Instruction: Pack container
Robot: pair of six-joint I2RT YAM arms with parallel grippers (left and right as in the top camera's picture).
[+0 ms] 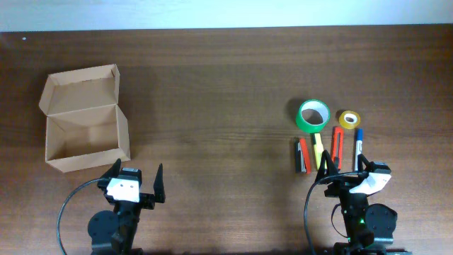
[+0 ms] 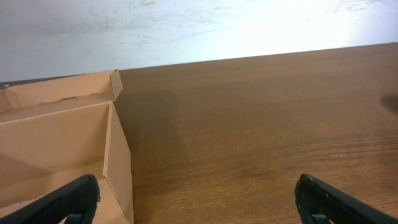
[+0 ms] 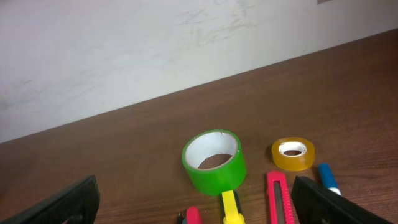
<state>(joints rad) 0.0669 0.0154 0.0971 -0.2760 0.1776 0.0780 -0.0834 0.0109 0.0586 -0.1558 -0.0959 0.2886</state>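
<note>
Next, my left gripper grabs the top edge of the side (image 1: 118, 126) (image 2: 109, 134) of the cardboard box that faces the green tape roll.
The container (image 1: 88, 161) is an open tan cardboard box at the left, its flap lid folded back and its inside bare. My left gripper (image 1: 136, 177) stands open just in front of its right corner; the left wrist view shows the box wall (image 2: 118, 168) beside my open left gripper (image 2: 196, 205). At the right lie a green tape roll (image 1: 313, 115), a small yellow tape roll (image 1: 348, 119), a blue marker (image 1: 358, 145), a red cutter (image 1: 337, 145) and a yellow cutter (image 1: 318, 145). My right gripper (image 1: 345, 170) stands open just in front of them, holding nothing.
In the right wrist view, the green roll (image 3: 213, 163), yellow roll (image 3: 293, 154), red cutter (image 3: 277, 196), yellow cutter (image 3: 231, 208) and blue marker (image 3: 328, 177) lie ahead of my open right gripper (image 3: 196, 208). A white wall borders the table's far edge.
</note>
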